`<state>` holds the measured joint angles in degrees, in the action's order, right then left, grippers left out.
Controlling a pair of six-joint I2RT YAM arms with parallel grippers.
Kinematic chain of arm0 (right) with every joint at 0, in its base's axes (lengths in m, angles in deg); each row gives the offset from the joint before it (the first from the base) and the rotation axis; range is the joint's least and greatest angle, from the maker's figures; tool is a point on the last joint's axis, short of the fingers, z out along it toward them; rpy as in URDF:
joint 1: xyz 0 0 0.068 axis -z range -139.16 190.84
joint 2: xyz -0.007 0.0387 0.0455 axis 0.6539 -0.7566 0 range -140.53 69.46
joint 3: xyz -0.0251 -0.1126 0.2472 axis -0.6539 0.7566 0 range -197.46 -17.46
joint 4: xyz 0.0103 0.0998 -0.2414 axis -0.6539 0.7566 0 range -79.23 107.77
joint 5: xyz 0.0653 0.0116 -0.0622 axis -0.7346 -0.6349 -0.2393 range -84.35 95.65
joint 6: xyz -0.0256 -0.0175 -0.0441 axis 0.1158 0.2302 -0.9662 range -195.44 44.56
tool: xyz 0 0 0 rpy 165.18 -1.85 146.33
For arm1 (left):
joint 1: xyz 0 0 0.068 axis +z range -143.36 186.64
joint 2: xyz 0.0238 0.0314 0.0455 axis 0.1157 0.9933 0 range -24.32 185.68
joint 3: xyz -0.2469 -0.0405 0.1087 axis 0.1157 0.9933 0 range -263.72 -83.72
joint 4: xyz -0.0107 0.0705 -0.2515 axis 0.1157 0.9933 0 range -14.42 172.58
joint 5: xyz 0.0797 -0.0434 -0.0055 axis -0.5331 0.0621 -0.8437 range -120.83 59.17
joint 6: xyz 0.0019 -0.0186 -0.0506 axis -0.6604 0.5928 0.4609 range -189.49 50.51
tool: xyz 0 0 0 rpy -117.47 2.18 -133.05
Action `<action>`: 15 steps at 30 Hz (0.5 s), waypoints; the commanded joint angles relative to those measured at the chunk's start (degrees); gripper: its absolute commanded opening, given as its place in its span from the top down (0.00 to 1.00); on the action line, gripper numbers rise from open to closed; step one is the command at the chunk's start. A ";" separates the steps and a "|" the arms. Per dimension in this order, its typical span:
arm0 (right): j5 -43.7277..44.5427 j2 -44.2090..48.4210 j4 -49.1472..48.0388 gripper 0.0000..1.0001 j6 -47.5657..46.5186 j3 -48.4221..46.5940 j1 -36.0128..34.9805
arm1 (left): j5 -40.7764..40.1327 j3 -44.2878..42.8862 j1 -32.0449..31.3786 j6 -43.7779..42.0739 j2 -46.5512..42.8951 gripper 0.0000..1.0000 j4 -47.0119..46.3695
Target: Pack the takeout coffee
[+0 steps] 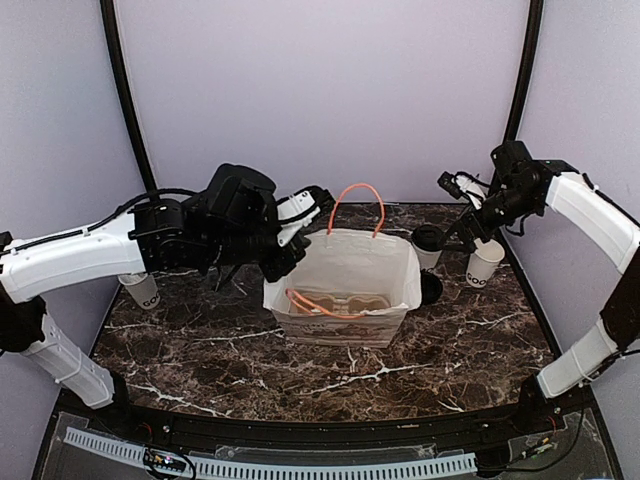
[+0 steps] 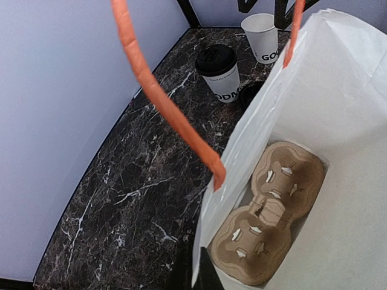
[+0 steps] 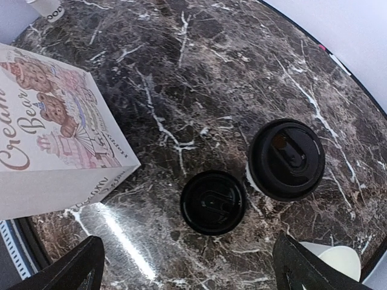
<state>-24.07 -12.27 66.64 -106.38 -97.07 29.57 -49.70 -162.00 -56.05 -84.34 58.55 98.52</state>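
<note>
Next, I move my right gripper next to the takeout coffee beside the white paper bag and close it on the cup's black lid (image 1: 428,237) (image 3: 286,158).
The takeout coffee (image 1: 427,245), a small white paper cup with a black lid, stands at the back right beside the white paper bag (image 1: 345,275). It also shows in the left wrist view (image 2: 220,74) and the right wrist view (image 3: 285,159). The bag has orange handles and holds a brown cardboard cup carrier (image 2: 272,211). My left gripper (image 1: 293,235) is shut on the bag's left rim (image 2: 202,266). My right gripper (image 1: 458,207) is open and empty, hovering above and apart from the coffee; its fingertips (image 3: 75,269) frame the bottom of its view.
A loose black lid (image 3: 213,202) lies on the marble table (image 1: 200,350) between bag and coffee. An open white cup (image 1: 485,262) stands right of the coffee. Another white cup (image 1: 140,290) stands at the left edge under my left arm.
</note>
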 commanded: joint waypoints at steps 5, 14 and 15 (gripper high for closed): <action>10.39 -11.80 0.09 0.01 -0.29 -11.20 0.72 | 12.96 -4.17 8.53 0.24 4.01 0.98 0.70; 10.85 -22.17 4.59 0.05 -5.34 -21.28 1.07 | 8.82 -5.72 10.93 2.71 3.29 0.37 -2.80; 10.86 -23.25 5.13 0.05 -5.74 -22.31 1.07 | 7.90 -5.98 11.02 2.80 3.05 0.34 -2.94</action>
<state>-14.08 -32.53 68.87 -109.31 -114.80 30.40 -39.76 -165.58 -45.65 -82.76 63.33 97.86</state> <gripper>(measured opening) 0.961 0.620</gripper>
